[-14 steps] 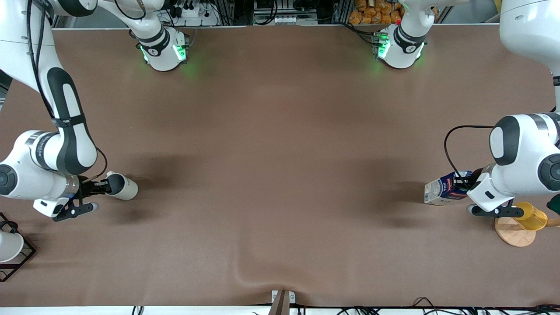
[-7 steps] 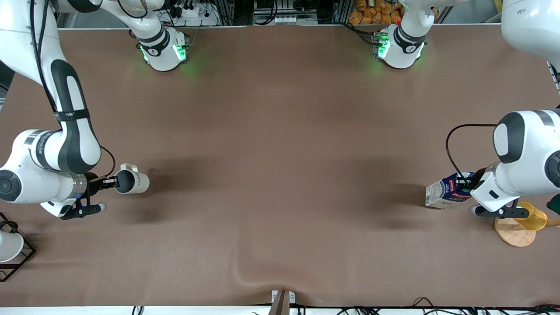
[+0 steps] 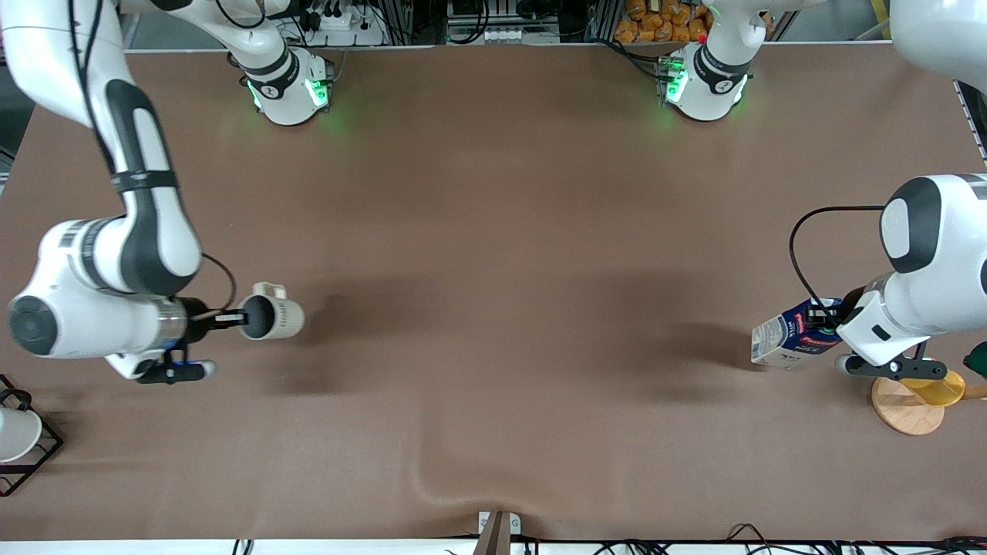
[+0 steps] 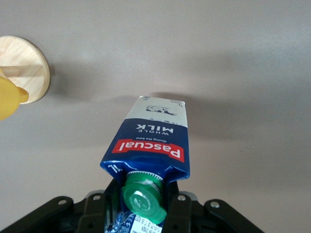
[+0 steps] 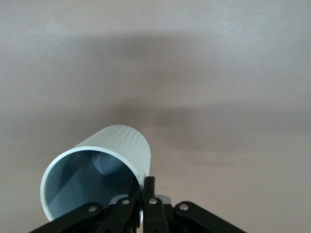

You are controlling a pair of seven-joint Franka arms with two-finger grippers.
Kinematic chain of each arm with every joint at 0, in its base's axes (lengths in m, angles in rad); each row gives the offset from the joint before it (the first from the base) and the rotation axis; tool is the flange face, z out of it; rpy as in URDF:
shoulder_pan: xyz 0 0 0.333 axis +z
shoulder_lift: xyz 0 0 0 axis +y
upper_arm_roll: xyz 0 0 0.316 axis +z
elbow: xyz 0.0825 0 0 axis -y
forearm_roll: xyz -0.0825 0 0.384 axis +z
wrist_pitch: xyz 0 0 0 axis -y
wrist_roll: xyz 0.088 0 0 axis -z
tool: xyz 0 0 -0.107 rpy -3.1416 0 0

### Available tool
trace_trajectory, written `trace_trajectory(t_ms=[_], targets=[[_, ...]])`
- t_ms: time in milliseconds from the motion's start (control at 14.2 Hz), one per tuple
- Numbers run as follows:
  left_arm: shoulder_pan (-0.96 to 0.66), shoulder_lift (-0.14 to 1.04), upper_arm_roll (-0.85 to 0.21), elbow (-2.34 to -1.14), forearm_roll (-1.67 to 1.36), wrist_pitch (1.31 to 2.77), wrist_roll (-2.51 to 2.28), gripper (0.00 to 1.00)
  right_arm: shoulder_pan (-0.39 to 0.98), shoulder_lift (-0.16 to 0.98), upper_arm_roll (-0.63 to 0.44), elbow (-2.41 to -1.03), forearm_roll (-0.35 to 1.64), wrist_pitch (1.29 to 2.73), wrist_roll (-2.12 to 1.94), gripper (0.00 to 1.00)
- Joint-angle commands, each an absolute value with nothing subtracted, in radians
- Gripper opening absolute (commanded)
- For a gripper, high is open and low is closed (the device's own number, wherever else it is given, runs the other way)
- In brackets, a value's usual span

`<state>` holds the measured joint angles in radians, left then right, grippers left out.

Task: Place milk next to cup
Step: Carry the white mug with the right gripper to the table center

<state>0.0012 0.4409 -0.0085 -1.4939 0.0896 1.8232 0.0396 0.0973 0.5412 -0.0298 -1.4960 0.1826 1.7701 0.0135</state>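
Next, I carry the cup with my right gripper to the bare middle of the table [image 3: 508, 319], well short of the milk; it's too early to release it here.
My left gripper [image 3: 826, 317] is shut on the top of the milk [image 3: 790, 336], a dark-blue carton with a green cap [image 4: 144, 198] and a red label band. The carton [image 4: 151, 136] hangs tilted over the table at the left arm's end. My right gripper [image 3: 237, 317] is shut on the rim of the cup [image 3: 274, 316], an off-white mug with a grey interior, held on its side above the table at the right arm's end. In the right wrist view the fingers [image 5: 149, 187] pinch the cup's wall [image 5: 124, 145].
A yellow cup [image 3: 937, 385] hangs on a wooden mug stand with a disc [image 3: 904, 412] base just beside the left gripper, nearer the front camera. A black wire rack [image 3: 38, 455] with a white object [image 3: 15, 433] stands at the right arm's end, near the front edge.
My right gripper has carried the cup toward the table's middle. My left gripper has shifted slightly with the milk.
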Motion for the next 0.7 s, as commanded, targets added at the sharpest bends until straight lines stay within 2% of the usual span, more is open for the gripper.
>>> trace_trajectory(t_ms=[0, 281, 632], targets=[[0.008, 0.407, -0.015, -1.494, 0.077, 1.780, 0.049, 0.35, 0.227, 0.508, -0.035, -1.479, 0.201, 1.756, 0.255, 0.00], [0.011, 0.391, -0.015, -1.490, 0.071, 1.770, 0.055, 0.36, 0.375, 0.528, -0.037, -1.447, 0.270, 1.785, 0.548, 0.00], [0.008, 0.382, -0.018, -1.489, 0.063, 1.755, 0.051, 0.36, 0.518, 0.589, -0.037, -1.402, 0.282, 1.949, 0.806, 0.00]])
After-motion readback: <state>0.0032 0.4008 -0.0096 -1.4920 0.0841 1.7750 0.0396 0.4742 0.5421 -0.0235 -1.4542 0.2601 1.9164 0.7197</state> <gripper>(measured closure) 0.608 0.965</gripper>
